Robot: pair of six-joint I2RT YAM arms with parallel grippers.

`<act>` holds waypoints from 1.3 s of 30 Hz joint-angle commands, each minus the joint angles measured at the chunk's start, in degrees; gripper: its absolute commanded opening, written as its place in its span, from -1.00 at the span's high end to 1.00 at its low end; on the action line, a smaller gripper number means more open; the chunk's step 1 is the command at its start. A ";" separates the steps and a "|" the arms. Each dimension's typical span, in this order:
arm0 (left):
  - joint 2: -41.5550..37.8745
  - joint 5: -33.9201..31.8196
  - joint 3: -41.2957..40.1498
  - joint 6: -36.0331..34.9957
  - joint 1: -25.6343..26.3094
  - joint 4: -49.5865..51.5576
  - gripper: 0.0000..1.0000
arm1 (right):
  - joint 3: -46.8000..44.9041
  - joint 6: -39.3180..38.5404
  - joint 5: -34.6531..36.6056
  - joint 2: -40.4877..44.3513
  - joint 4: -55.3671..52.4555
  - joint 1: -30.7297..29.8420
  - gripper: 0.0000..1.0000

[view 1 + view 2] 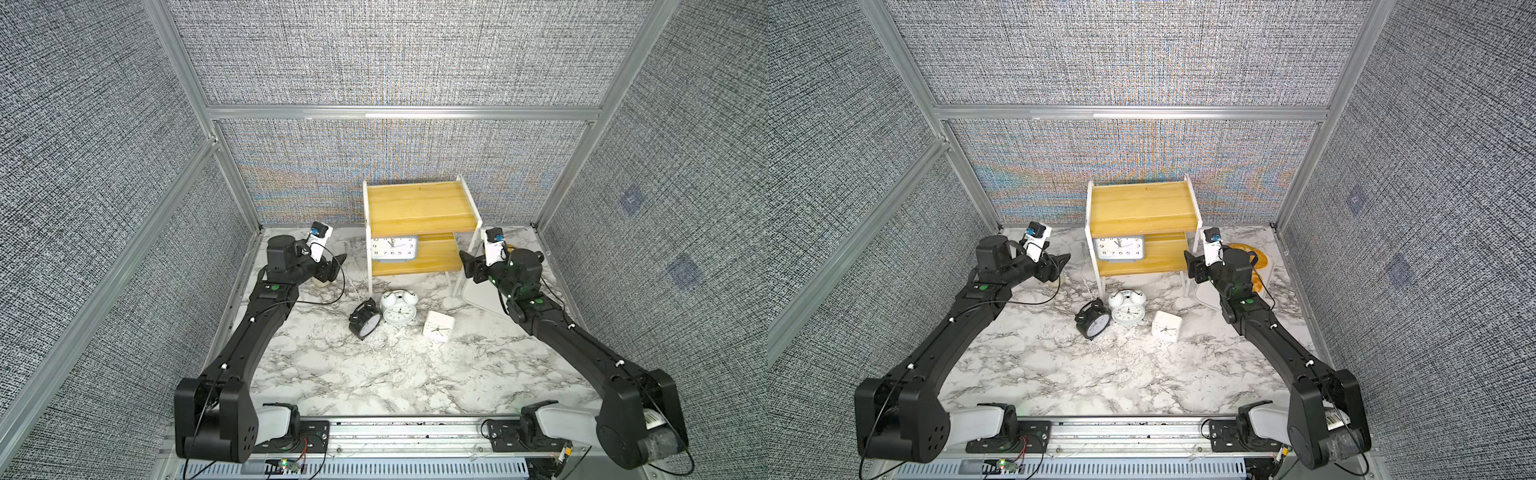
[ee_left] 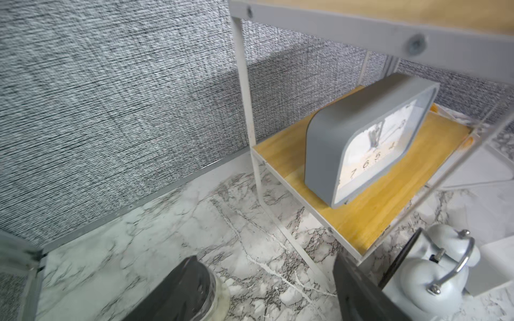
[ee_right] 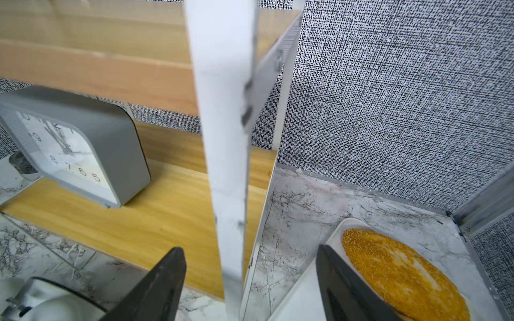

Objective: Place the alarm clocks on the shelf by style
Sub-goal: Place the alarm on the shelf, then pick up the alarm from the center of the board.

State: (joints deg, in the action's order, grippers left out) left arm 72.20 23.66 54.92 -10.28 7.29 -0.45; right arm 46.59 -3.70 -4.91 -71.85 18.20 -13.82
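I will next move my right gripper to the small white square clock and grip its side (image 1: pixel 449 328) farthest from the white twin-bell clock.
The shelf (image 1: pixel 419 208) (image 1: pixel 1142 208) stands at the back of the marble table. A grey-blue rectangular clock (image 1: pixel 394 248) (image 2: pixel 370 133) (image 3: pixel 75 147) stands upright at the left of its lower board. In front of the shelf lie the black twin-bell clock (image 1: pixel 365 320), the white twin-bell clock (image 1: pixel 399 307) (image 2: pixel 434 275) and the small white square clock (image 1: pixel 438 326). My left gripper (image 1: pixel 338 262) (image 2: pixel 264 258) hangs open and empty left of the shelf. At the shelf's front right leg my right gripper (image 1: pixel 465 259) (image 3: pixel 249 247) is open, the leg showing between its fingers.
A white tray (image 1: pixel 478 299) with a flat sesame bread (image 3: pixel 403 272) lies right of the shelf, under my right wrist. A small clear glass jar (image 2: pixel 219 291) sits below my left gripper. Grey fabric walls close in the table on three sides.
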 commanded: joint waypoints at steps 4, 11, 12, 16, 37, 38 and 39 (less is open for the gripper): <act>-9.24 -2.88 -5.64 11.56 -0.08 -2.58 -0.63 | -2.86 5.49 3.75 4.88 -8.45 -0.01 -0.60; -19.66 0.34 -13.26 20.43 -0.02 -2.06 -0.65 | -12.14 8.89 -3.55 14.61 -11.35 -1.58 -0.61; -20.47 1.68 -13.19 20.69 0.07 -0.81 -0.65 | -12.98 8.76 -3.91 15.85 -11.87 -1.93 -0.60; -23.02 5.27 -13.78 23.99 0.08 1.68 -0.65 | -17.01 6.42 -6.41 20.87 -13.21 -2.83 -0.60; -26.85 6.72 -16.35 24.78 0.36 4.23 -0.62 | -22.82 4.58 -10.58 18.17 -8.66 -11.73 -0.59; -26.85 6.82 -16.34 24.73 0.36 4.29 -0.62 | -21.67 4.06 -10.48 17.25 -10.10 -11.88 -0.59; -26.81 6.91 -16.35 24.75 0.36 4.23 -0.62 | -20.32 3.34 -10.39 16.02 -11.85 -12.03 -0.59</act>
State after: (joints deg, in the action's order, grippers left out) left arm 45.32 29.98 38.13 14.98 7.73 3.64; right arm 24.14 1.52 -15.22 -54.17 9.13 -25.54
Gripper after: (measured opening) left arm 0.809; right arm 0.794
